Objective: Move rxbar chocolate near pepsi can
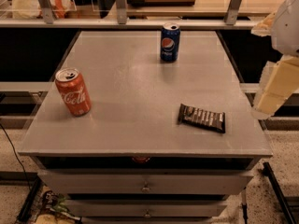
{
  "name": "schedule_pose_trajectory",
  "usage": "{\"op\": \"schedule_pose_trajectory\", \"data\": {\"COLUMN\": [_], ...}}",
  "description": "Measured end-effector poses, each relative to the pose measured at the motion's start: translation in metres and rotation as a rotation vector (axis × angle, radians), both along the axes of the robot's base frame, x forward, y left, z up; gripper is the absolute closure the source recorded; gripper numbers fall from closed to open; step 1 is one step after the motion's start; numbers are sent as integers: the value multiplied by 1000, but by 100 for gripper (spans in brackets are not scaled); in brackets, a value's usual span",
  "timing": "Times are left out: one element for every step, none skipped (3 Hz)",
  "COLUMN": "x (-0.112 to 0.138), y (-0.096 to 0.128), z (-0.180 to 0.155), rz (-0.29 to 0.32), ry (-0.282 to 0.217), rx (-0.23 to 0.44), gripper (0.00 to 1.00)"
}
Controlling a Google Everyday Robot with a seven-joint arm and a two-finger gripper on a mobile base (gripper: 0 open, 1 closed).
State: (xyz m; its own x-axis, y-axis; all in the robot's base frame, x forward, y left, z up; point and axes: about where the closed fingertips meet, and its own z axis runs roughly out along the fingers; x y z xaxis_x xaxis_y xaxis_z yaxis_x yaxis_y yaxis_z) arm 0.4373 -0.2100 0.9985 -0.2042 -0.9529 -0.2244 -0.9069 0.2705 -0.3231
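Note:
The rxbar chocolate's middle (204, 118) is the next place for my gripper to go and close, so that both ends of the bar stay sticking out.
The rxbar chocolate (202, 118) is a flat dark wrapped bar with pale lettering blocks, lying at the front right of the grey table top (131, 92). The pepsi can (170, 42) is dark blue with a round red-white-blue logo and stands upright at the far middle of the table. My gripper (273, 90) shows as pale cream parts of the arm at the right edge of the view, beyond the table's right side, to the right of the bar and touching nothing.
A red Coca-Cola can (73, 92) stands upright at the left of the table. Drawers (145, 183) sit under the table's front edge. A railing with metal posts (120, 8) runs behind the table.

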Motion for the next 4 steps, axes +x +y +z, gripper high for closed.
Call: {"op": "schedule_pose_trajectory", "data": {"x": [0,6,18,34], "y": [0,6,22,36], "z": [0,-6,-31,-68], "rz": [0,4,31,62], "ry": [0,5,49,102], "rx": [0,-22,4,89], "gripper": [0,0,0,0]}}
